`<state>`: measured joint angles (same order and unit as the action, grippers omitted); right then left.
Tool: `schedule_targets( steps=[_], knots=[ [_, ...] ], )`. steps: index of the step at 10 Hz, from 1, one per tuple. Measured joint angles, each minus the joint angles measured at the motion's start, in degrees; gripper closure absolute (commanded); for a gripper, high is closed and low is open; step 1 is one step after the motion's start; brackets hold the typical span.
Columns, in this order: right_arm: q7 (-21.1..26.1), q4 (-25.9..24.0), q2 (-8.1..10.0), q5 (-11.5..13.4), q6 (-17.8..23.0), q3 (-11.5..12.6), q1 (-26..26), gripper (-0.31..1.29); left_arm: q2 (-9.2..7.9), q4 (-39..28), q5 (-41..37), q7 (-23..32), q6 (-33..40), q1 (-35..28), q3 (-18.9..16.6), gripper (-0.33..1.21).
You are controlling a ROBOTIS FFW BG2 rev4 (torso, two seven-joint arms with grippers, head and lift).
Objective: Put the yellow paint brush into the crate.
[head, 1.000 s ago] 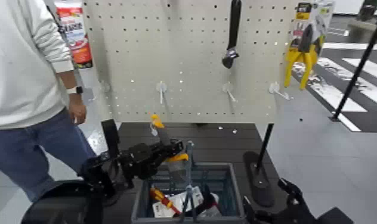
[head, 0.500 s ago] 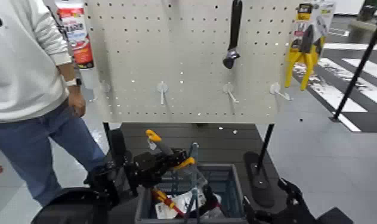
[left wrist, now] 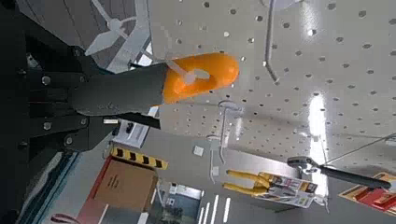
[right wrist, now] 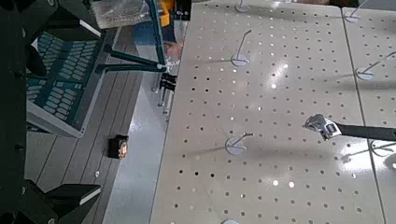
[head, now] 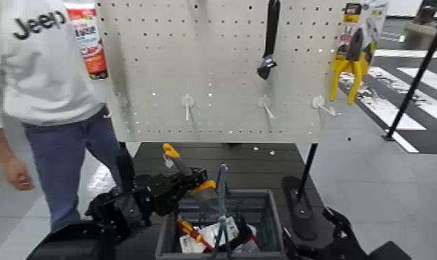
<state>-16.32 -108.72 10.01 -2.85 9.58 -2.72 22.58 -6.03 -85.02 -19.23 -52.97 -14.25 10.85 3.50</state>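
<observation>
Next, my left gripper releases the yellow paint brush so that it rests on the white package (head: 218, 234) beside the red-and-yellow screwdriver in the crate.
My left gripper (head: 174, 183) is shut on the yellow paint brush (head: 170, 153). It holds the brush tilted above the far left corner of the crate (head: 265, 199). The orange handle end points up and back, and the yellow band and pale bristles (head: 209, 199) hang just over the crate's left rim. The left wrist view shows the orange handle tip (left wrist: 198, 74) sticking out past my fingers. The crate is dark grey with a tall central handle (head: 222, 187) and also shows in the right wrist view (right wrist: 65, 75). My right gripper (head: 332, 238) rests open at the lower right.
A red-and-yellow screwdriver (head: 188, 231) and a white package (head: 213, 234) lie in the crate. Behind it stands a pegboard (head: 214, 76) with a black wrench (head: 268, 41), packaged yellow pliers (head: 352, 59) and bare hooks. A person (head: 48, 90) stands at the left.
My left gripper and the brush have shifted slightly left and lower, with the handle tilted further back. The person has stepped closer and their arm has dropped.
</observation>
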Motion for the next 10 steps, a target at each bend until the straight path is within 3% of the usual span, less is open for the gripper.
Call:
schedule_targets(
  steps=[10],
  knots=[
    [-0.02,0.08,-0.08,-0.05,-0.09,-0.09,-0.09,0.15,0.04,2.65,1.26,-0.44,-1.68,-0.83,-0.05,1.14]
  ],
)
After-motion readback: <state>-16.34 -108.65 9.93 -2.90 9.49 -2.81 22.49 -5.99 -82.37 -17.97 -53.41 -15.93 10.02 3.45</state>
